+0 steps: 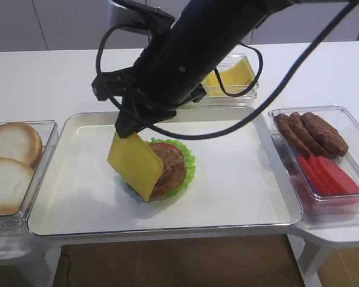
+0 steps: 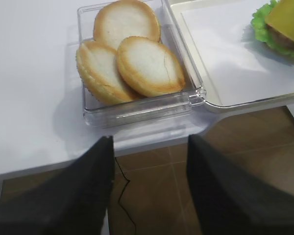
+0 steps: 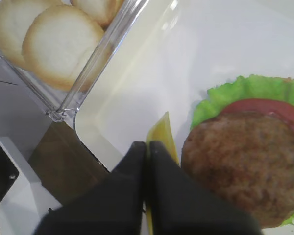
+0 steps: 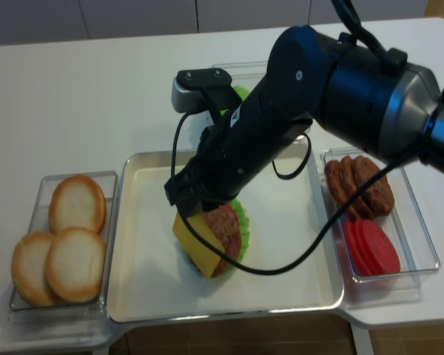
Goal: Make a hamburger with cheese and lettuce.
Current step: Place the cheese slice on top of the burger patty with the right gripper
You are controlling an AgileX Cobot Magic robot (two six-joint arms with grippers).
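Note:
My right gripper is going to release the yellow cheese flat on top of the brown patty (image 4: pixel 213 242) (image 3: pixel 232 170).
The hamburger (image 1: pixel 172 170) sits mid-left on the cream tray (image 1: pixel 239 179): a brown patty on a red tomato slice, with the frilly lettuce (image 1: pixel 189 160) rimming it. My right gripper (image 1: pixel 124 128) is shut on the top edge of the yellow cheese (image 1: pixel 134 164). The slice hangs tilted over the stack's left side, its lower edge by the patty. In the right wrist view the fingers (image 3: pixel 148 144) pinch the cheese (image 3: pixel 164 132) edge-on beside the hamburger (image 3: pixel 245 161) and lettuce (image 3: pixel 225 93). My left gripper (image 2: pixel 149 142) is open and empty, over the floor in front of the table.
A clear box of bun halves (image 1: pixel 12 161) stands left of the tray. A box of cheese slices (image 1: pixel 236 78) is behind the tray. A box with loose patties (image 1: pixel 311 131) and tomato slices (image 1: pixel 329 176) stands at the right. The table's front edge is close.

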